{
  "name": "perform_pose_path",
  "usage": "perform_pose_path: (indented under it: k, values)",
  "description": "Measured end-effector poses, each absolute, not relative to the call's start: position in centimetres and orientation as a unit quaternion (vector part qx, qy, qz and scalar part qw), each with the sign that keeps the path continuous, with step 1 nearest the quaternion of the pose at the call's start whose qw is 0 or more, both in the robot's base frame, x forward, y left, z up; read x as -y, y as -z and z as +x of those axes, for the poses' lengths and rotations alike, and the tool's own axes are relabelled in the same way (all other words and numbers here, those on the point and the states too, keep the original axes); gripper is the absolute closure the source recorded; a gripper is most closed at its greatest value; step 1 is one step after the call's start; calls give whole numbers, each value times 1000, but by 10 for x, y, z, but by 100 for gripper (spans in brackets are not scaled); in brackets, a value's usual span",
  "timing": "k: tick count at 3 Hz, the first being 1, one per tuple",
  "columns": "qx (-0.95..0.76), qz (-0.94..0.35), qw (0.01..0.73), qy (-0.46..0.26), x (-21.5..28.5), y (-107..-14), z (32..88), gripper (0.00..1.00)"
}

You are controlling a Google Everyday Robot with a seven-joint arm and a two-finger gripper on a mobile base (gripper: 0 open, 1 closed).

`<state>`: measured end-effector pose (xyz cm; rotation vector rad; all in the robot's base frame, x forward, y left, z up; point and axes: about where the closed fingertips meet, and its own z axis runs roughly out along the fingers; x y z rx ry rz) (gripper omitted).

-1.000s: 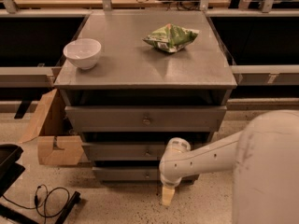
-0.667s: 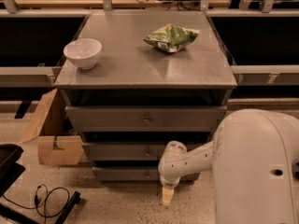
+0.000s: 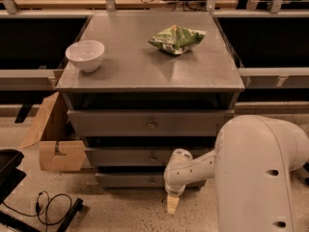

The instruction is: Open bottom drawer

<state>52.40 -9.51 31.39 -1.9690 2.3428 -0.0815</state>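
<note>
Next, I move my gripper to the bottom drawer's top edge (image 3: 162,174), beside that drawer's small round knob, and close it there.
The grey cabinet has three drawers under its flat top (image 3: 145,66). The bottom drawer (image 3: 128,180) is the slim lowest front, near the floor, with a small round knob (image 3: 152,181). Its front sits about flush under the middle drawer (image 3: 125,156). My gripper (image 3: 172,204) hangs from the white arm (image 3: 193,170), pointing down at the floor just right of and below the knob, in front of the bottom drawer. The arm hides the right part of the lower drawers.
A white bowl (image 3: 85,55) and a green snack bag (image 3: 176,37) lie on the cabinet top. An open cardboard box (image 3: 55,139) stands left of the cabinet. A black cable (image 3: 46,207) and a black object (image 3: 8,170) lie on the floor at the lower left.
My arm's large white body has swung further into view on the right. The gripper stays at about the same spot by the bottom drawer. The drawers have not moved.
</note>
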Motion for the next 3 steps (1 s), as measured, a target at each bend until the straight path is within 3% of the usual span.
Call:
perform_pose_path:
  k: [1, 3]
  values:
    - [-755, -654, 48, 19, 93, -271, 529, 0]
    - [-734, -669, 91, 68, 98, -221, 570, 0]
